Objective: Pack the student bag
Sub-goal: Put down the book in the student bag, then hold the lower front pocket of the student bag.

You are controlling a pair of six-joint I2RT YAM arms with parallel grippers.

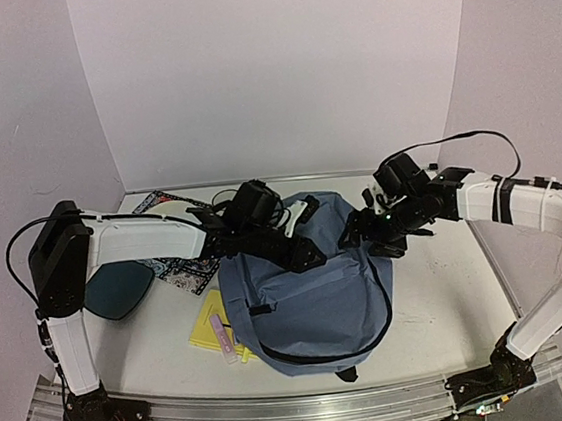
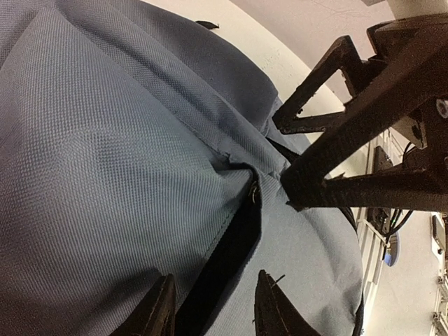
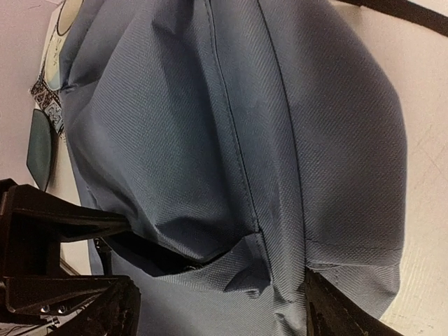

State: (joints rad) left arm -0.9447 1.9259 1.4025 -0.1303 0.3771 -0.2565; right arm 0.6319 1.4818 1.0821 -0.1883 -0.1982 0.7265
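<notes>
The zipper pull lies in loose folds at the end of the bag's opening. My right gripper will pinch that fabric [image 3: 257, 264] before my left gripper takes hold of the zipper pull.
The student bag [image 1: 311, 303], a blue-grey backpack, lies flat mid-table with its top toward the front. Both grippers hover over its upper end. My left gripper [image 1: 309, 254] is open; in the left wrist view its fingertips [image 2: 159, 308] straddle the dark slit of the zipper opening [image 2: 227, 255], gripping nothing. My right gripper [image 1: 357, 233] is open wide over the bag's top right; the right wrist view shows folded fabric [image 3: 280, 273] between its spread fingers [image 3: 336, 308]. The right gripper [image 2: 283, 157] also shows in the left wrist view, close above the slit's far end.
A dark teal tray [image 1: 118, 289] sits at the left. A patterned placemat [image 1: 185, 273] lies under the left arm. A yellow pad [image 1: 207, 322] with a pink item [image 1: 224, 333] rests against the bag's left side. White walls enclose the table.
</notes>
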